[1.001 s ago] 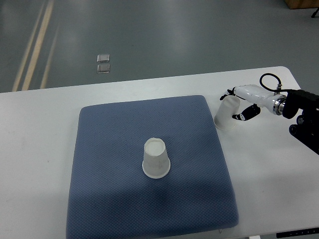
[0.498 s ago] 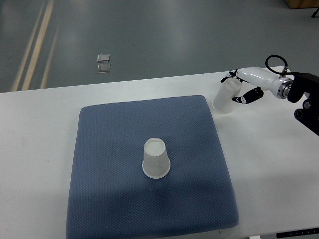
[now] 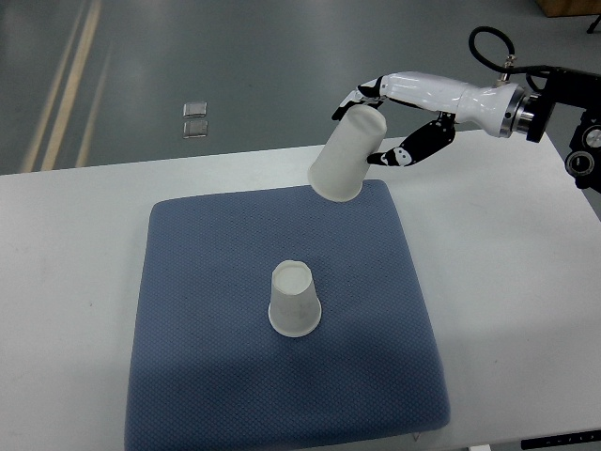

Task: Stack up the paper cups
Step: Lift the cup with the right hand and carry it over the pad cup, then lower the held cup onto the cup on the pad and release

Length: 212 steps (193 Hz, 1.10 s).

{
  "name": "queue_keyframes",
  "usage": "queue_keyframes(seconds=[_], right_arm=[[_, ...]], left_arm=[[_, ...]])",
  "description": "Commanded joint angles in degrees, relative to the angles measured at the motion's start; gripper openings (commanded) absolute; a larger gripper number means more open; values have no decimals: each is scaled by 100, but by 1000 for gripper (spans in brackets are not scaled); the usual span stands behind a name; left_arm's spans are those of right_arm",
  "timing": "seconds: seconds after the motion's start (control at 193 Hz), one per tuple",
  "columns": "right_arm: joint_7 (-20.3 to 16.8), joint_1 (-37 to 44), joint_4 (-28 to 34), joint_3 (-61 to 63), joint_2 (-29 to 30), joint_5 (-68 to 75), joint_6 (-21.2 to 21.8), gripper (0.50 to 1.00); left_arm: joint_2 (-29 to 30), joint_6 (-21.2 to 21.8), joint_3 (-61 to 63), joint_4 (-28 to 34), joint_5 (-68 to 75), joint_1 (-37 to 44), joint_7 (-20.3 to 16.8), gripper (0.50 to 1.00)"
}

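Next, I release the held cup from my right gripper over the top of the standing white paper cup (image 3: pixel 292 270) on the mat.
A white paper cup (image 3: pixel 295 300) stands upside down near the middle of the blue mat (image 3: pixel 207 282). My right hand (image 3: pixel 383 122) comes in from the right edge and is shut on a second white paper cup (image 3: pixel 348 154). That cup is held in the air above the mat's far right corner, tilted, with its mouth pointing down and to the left. It hangs up and to the right of the standing cup, well apart from it. The left arm does not show.
The mat lies on a white table (image 3: pixel 507 282) whose far edge runs behind it. Beyond the edge is grey floor with a small square fitting (image 3: pixel 195 120) and yellow lines at the far left.
My right hand has lifted the held cup off the table to the right of the mat and carried it up and left, over the mat's far right corner. The standing cup has not moved.
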Motion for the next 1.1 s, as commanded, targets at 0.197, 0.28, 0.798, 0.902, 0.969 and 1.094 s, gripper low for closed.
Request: queue_keyframes(seconds=[0.197, 0.28, 0.798, 0.902, 0.969, 1.094], right_arm=[[16, 103, 630, -6, 359, -20, 758, 623], [7, 112, 639, -6, 474, -56, 873, 623], [-10, 24, 639, -50, 852, -1101, 820, 623], [7, 15, 656, -50, 852, -1268, 829, 623], [7, 6, 674, -68, 852, -1268, 829, 623], [7, -20, 709, -85, 843, -1277, 829, 623]], left_arm=[[0, 3, 0, 0, 0, 0, 0, 1000], [0, 3, 0, 0, 0, 0, 0, 1000], [0, -6, 0, 0, 0, 0, 0, 1000], [0, -6, 0, 0, 0, 0, 0, 1000], [0, 3, 0, 0, 0, 0, 0, 1000], [0, -6, 0, 0, 0, 0, 0, 1000]])
